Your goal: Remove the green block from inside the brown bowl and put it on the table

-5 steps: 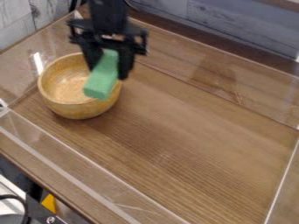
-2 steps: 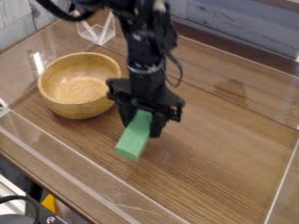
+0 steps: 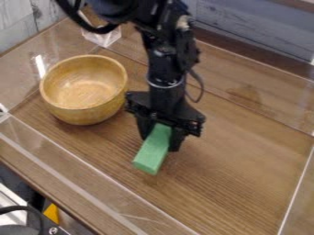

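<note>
I will let go of the green block on the open table (image 3: 171,139) next to the brown bowl, well away from the bowl's rim. The block now hangs tilted from my gripper.
The green block (image 3: 154,151) hangs tilted from my gripper (image 3: 164,134), whose black fingers are shut on its upper end. Its lower end is at or just above the table (image 3: 233,174); I cannot tell whether it touches. The brown bowl (image 3: 84,89) sits to the left, empty, well apart from the block. My black arm rises from the gripper toward the top of the view.
A clear plastic stand (image 3: 101,35) sits behind the bowl at the back. Clear plastic edging (image 3: 73,188) runs along the table's front and left sides. A pale wall lies beyond the far edge.
The gripper has carried the green block out from over the bowl, rightward and forward, and lowered it toward the tabletop. The bowl has stayed in place.
</note>
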`<state>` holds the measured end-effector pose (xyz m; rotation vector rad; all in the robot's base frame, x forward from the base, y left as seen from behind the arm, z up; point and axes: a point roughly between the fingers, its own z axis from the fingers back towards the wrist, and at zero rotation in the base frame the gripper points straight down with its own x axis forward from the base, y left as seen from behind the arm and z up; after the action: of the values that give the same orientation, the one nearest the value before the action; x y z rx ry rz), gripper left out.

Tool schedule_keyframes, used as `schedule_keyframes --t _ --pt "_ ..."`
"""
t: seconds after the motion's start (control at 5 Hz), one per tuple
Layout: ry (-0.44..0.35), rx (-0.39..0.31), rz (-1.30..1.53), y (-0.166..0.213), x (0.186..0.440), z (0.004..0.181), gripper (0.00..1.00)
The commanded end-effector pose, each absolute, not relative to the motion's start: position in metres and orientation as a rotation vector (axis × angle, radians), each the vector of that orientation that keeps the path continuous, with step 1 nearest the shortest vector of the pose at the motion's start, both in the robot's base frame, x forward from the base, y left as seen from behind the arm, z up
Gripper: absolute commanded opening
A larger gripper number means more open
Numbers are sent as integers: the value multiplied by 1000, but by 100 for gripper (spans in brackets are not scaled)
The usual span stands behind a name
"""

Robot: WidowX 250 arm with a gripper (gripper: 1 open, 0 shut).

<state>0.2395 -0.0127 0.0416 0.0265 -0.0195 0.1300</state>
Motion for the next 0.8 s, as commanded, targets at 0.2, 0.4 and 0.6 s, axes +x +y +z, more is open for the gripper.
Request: schedule_keyframes --t 0.2,0.4,0.6 --pt "-59 23 95 -6 266 52 0" --pt "-57 22 70 4 268 51 0" --pt "-57 17 54 4 274 46 0"
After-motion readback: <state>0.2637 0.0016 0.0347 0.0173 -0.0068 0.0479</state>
